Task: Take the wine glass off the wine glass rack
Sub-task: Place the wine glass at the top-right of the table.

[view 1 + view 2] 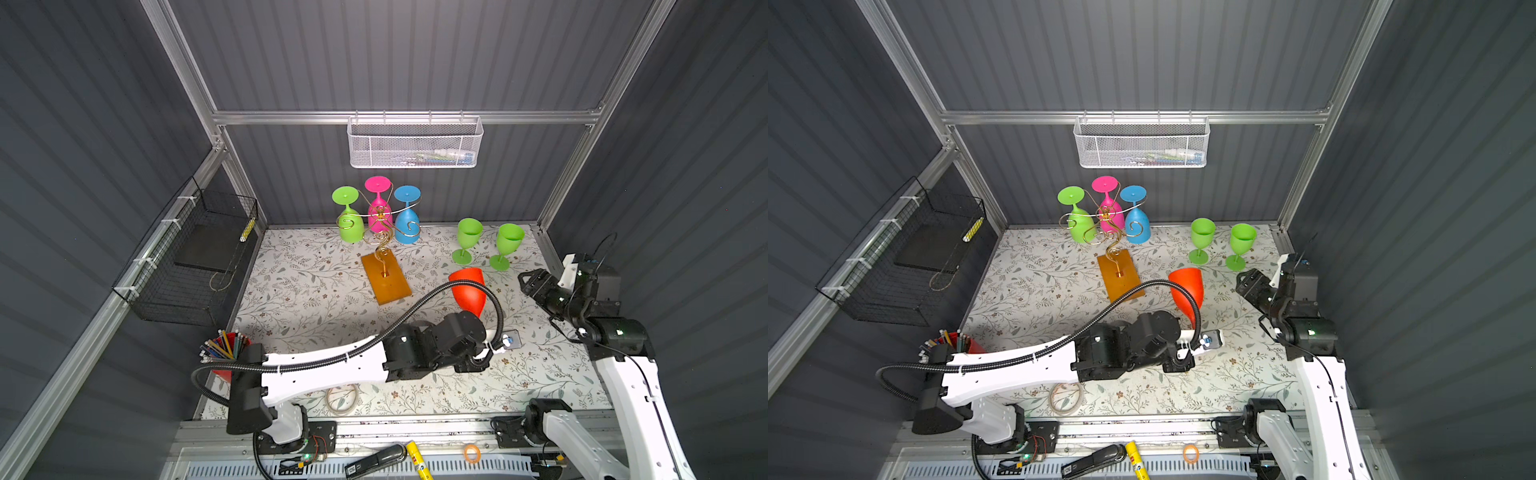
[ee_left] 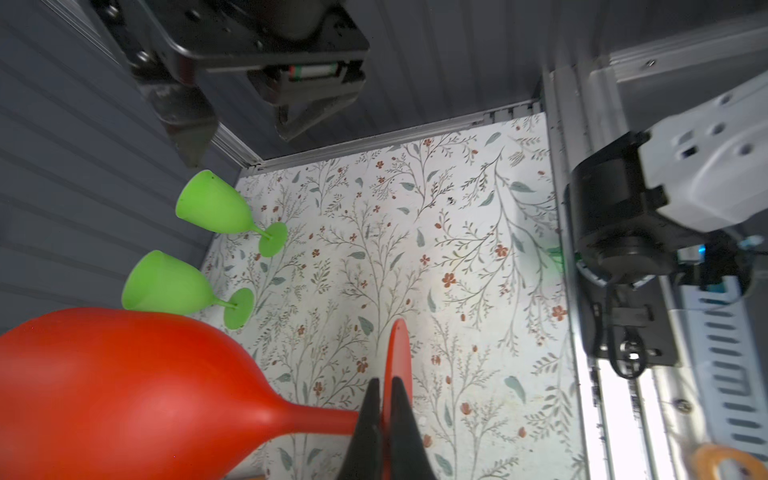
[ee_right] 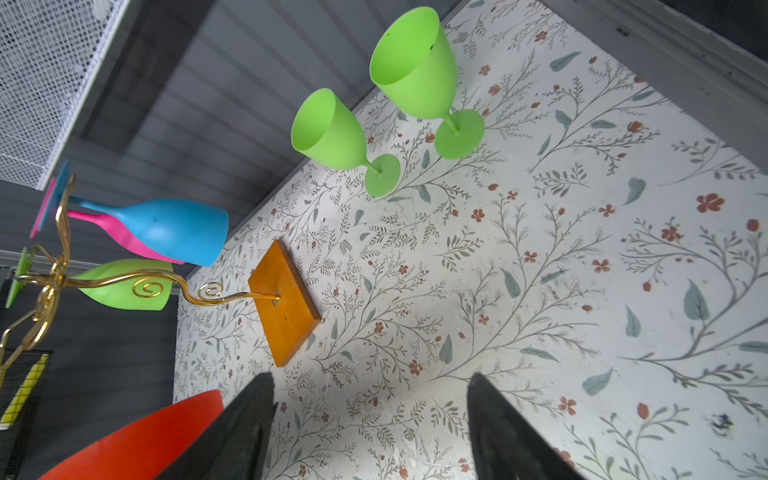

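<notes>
The robot's right gripper needs to next move to the red wine glass's rim (image 1: 482, 272) (image 3: 216, 395), on the side closest to that gripper, and close there.
The wine glass rack (image 1: 380, 232) is a gold wire stand on an orange wooden base (image 1: 385, 278) at the back middle of the table. Green (image 1: 349, 224), pink (image 1: 378, 208) and blue (image 1: 407, 226) glasses hang upside down from it. A red wine glass (image 1: 467, 291) is off the rack, to its right, with its bowl uppermost and tilted. In the left wrist view my left gripper (image 2: 385, 380) is shut on the thin disc foot of that red wine glass (image 2: 124, 395). My right gripper (image 3: 370, 380) stands open and empty just right of the red glass.
Two green glasses (image 1: 468, 239) (image 1: 508, 243) stand upright at the back right. A red pencil cup (image 1: 226, 347) sits front left and a tape ring (image 1: 341, 399) lies near the front edge. A black wire basket (image 1: 187, 257) hangs on the left wall, a white mesh basket (image 1: 415, 143) on the back wall.
</notes>
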Controlling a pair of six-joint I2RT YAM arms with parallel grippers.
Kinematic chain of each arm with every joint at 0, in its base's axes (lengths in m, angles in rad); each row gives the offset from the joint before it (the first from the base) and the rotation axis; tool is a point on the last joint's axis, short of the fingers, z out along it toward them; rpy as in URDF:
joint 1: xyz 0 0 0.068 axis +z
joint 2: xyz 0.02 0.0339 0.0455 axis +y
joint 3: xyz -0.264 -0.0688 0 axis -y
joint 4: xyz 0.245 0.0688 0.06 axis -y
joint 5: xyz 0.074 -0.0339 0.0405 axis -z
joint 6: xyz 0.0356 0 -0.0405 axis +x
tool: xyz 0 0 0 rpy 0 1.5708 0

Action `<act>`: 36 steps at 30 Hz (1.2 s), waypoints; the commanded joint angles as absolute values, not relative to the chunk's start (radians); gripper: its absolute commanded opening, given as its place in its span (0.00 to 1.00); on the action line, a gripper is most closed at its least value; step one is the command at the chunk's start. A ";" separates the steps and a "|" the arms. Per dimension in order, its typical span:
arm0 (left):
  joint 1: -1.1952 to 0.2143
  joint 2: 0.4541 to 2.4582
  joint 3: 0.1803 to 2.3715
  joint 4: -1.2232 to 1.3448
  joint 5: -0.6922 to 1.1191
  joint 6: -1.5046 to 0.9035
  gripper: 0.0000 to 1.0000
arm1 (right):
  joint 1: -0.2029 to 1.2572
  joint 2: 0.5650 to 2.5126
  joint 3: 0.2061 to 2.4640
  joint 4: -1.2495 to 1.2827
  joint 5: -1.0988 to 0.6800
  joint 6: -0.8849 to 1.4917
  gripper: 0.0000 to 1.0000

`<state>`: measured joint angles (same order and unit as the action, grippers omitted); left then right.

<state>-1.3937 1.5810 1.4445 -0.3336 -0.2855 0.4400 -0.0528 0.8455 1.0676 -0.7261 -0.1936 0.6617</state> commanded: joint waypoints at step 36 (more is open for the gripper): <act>-1.391 2.109 1.017 1.397 -0.876 1.696 0.00 | 0.346 1.172 1.560 -1.097 0.055 0.409 0.58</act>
